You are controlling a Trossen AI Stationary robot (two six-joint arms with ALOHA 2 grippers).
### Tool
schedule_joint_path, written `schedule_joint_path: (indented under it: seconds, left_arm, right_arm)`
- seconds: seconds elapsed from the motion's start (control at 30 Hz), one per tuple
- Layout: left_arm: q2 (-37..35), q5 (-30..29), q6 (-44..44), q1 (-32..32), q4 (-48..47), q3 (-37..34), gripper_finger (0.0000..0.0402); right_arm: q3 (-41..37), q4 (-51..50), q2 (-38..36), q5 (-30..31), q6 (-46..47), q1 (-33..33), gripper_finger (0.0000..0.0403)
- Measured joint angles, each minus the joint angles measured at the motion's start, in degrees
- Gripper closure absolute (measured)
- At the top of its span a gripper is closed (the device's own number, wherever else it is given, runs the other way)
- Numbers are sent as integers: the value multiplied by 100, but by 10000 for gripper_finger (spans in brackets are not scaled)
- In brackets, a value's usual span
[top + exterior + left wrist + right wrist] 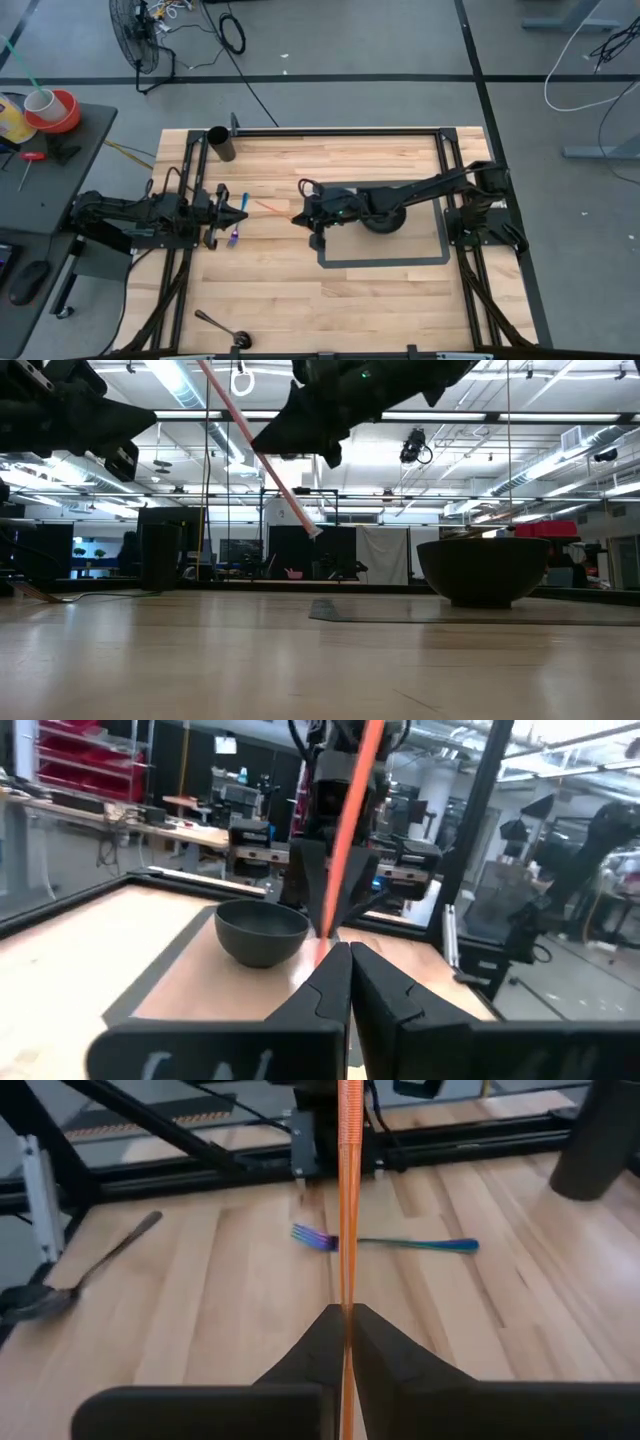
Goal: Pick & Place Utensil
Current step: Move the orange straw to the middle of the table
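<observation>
My right gripper is to release the orange stick. It will leave it across the mat's grey edge point(313, 231) facing the fork, partly on bare wood.
A thin orange stick point(270, 207) is up in the air over the middle of the table, in my right gripper point(302, 215), which is shut on it. An iridescent blue-purple fork point(238, 222) lies flat on the wood under my left gripper point(243, 211). That gripper hovers shut near the left edge, and its tips point(343, 958) face the stick point(350, 820). The low view shows the stick's lower end point(316, 532) well apart from the left arm. A dark bowl point(384, 221) sits on a grey-edged mat point(385, 262). My right gripper point(347, 1318) pinches the orange stick point(347, 1295) between its two fingers. The stick runs crosswise to the fingers and reaches out past their tips toward the table's left side. It is lifted clear of the table and slants in the air point(270, 465).
A dark cup point(222, 143) stands at the far left corner. A metal spoon point(218, 324) lies near the near edge. Bare wood lies between the fork and the mat. Black frame rails run along the table's sides.
</observation>
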Motion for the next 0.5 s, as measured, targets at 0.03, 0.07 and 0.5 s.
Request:
schedule_joint_path:
  seconds: [0.03,0.07,0.5]
  left_arm:
    - [8,101,6,0,-26,-2,387]
    - [13,210,6,0,-21,-2,387]
    - [408,21,-472,-433,345,-1,387]
  right_arm:
    - [9,50,15,132,29,10,380]
    - [9,44,18,277,75,32,380]
    - [-611,1198,18,952,1271,404,380]
